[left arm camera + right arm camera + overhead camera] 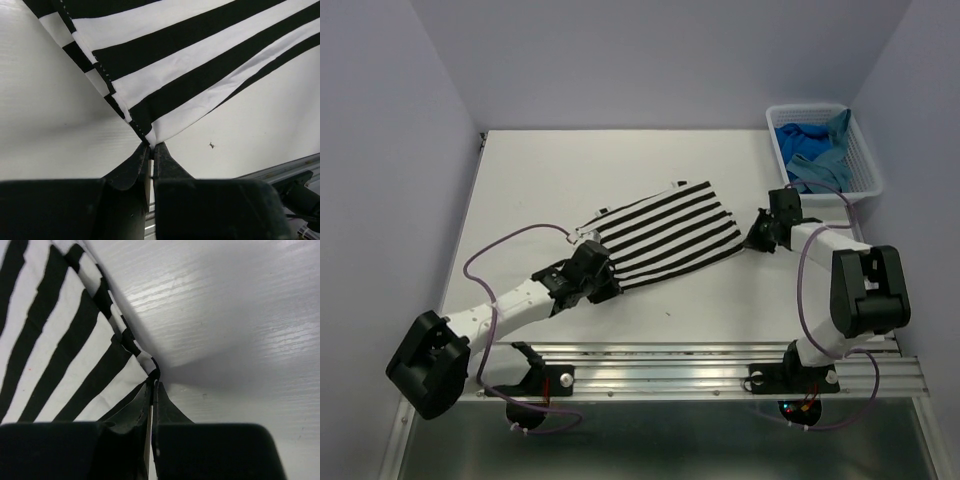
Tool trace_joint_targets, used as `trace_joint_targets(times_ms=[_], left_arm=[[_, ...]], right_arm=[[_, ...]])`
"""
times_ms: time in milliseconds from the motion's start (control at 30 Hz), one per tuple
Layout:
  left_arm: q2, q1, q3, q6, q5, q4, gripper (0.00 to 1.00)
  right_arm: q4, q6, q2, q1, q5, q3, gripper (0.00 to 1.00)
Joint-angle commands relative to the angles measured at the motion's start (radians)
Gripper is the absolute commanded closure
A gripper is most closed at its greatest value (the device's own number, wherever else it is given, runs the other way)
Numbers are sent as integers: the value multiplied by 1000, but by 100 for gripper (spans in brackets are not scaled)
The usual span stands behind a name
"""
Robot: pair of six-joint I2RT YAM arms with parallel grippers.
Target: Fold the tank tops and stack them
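Note:
Next, my left gripper releases the striped tank top's corner on the table (639, 287) (171, 133), setting it free just a little way beyond the small dark speck. That corner is now pinched in the closed tips.
The black-and-white striped tank top (665, 233) lies spread across the middle of the table. My left gripper (603, 281) is shut on its near left corner (148, 136), the fabric rising from between the closed tips. My right gripper (756, 238) is shut on the top's right corner (152, 371), pinched at the hem. Two blue tank tops (815, 150), one teal and one brighter blue, sit bunched in the white basket (868, 163) at the back right.
The basket stands against the right wall, just behind my right arm. A metal rail (670, 372) runs along the table's near edge. Walls close in the table on the left, back and right.

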Motion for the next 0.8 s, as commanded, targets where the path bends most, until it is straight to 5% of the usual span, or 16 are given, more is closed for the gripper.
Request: trace_joint_targets(times_ms=[0, 467, 767], left_arm=[[-100, -1, 88, 43, -1, -78, 100], [-645, -3, 266, 104, 73, -135, 100], [-691, -3, 179, 26, 10, -101, 100]], right_arm=[[38, 6, -179, -1, -17, 26, 99], [-198, -12, -765, -1, 266, 200, 99], [-241, -31, -775, -1, 349, 205, 99]])
